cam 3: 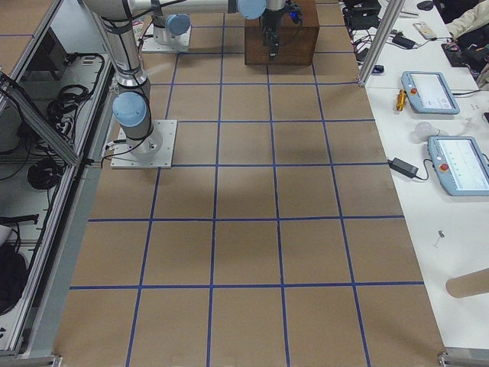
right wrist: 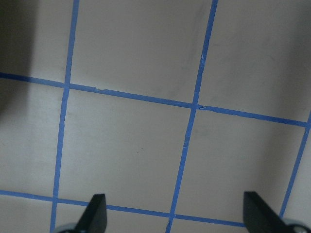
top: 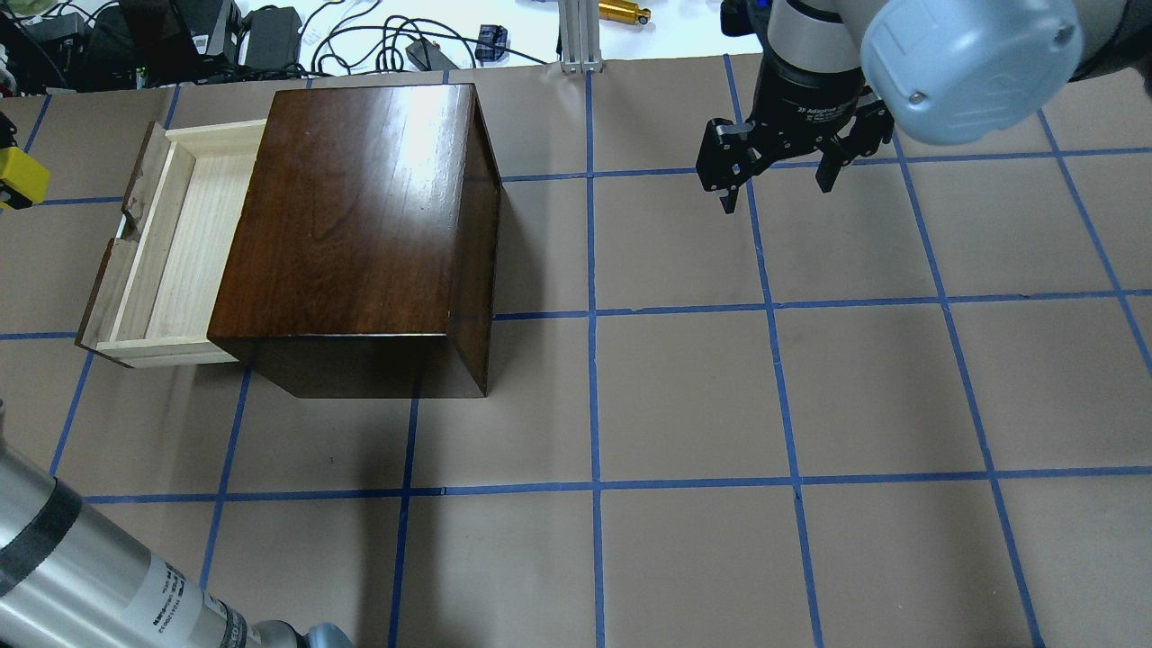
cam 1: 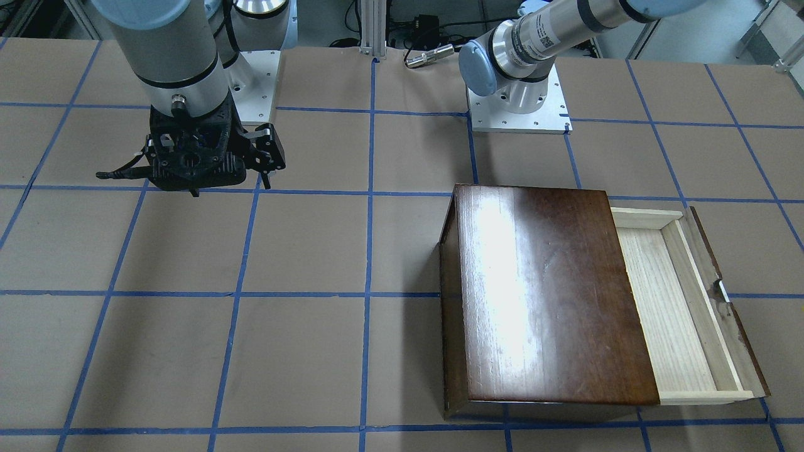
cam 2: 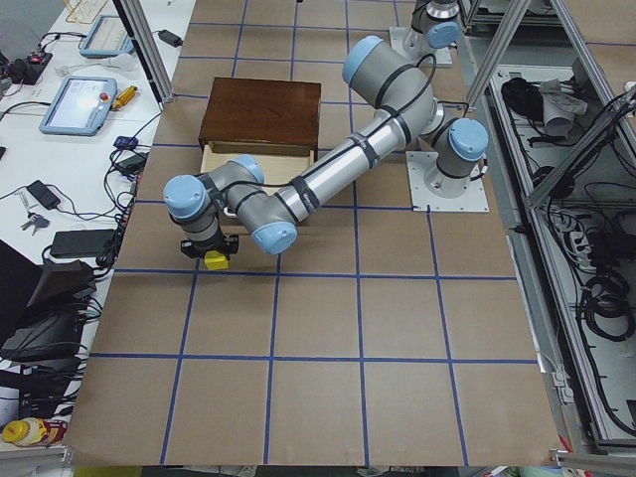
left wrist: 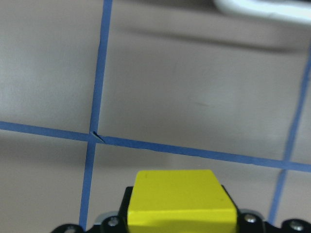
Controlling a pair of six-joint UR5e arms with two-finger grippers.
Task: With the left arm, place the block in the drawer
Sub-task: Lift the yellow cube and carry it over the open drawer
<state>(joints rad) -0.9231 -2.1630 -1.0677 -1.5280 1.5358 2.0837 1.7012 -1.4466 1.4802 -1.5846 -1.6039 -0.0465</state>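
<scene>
Next, I release the yellow block from my left gripper on the middle of the drawer's pale tray's bottom (cam 1: 664, 290). The block is still apart from the drawer.
The yellow block (left wrist: 177, 201) is clamped in my left gripper (cam 2: 210, 252), which is shut on it. In the overhead view the block (top: 22, 177) shows at the far left edge, left of the drawer's dark front and apart from it. The drawer (top: 171, 252) is pulled out of the dark brown box (top: 360, 207), and its pale tray (cam 1: 666, 307) holds nothing. My right gripper (top: 778, 184) is open and holds nothing; it hangs above the table far from the box, and its fingers (right wrist: 96, 213) stand wide apart.
The table is brown paper with a blue tape grid. The arms' base plates (cam 1: 518, 116) stand at the robot's edge. A side bench with tablets and cables (cam 2: 79, 99) lies beyond the box.
</scene>
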